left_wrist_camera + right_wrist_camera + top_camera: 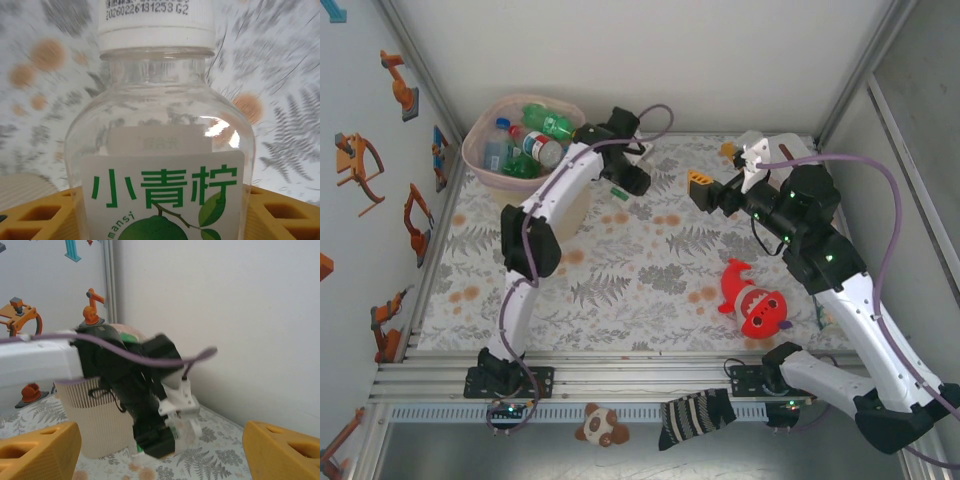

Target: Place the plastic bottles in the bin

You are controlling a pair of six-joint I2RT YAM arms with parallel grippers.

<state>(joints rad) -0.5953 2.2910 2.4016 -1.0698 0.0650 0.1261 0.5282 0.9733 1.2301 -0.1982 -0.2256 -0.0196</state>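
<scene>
Next, my left gripper lets go of the lime-label bottle in the beige bin, on the green bottle (529, 164) beside the red-capped bottle.
A clear plastic bottle (160, 150) with a white cap and a green-and-white lime label sits between the yellow fingers (30, 215) of my left gripper (160, 222), which is shut on it. That gripper (623, 187) hangs low over the table just right of the beige bin (480, 165). Inside the bin lie several bottles (535, 140), green and clear. In the right wrist view the left gripper (165, 437) holds the bottle (187, 432) beside the ribbed bin (95, 425). My right gripper (710, 168) is open and holds nothing, to the right of the left one, its yellow fingers (37, 450) wide apart.
A red plush toy (757, 303) lies on the fern-patterned table (640, 270) at the right front. White walls close in the back and both sides. A striped sock (695, 415) and a small plush (600, 425) lie below the front rail.
</scene>
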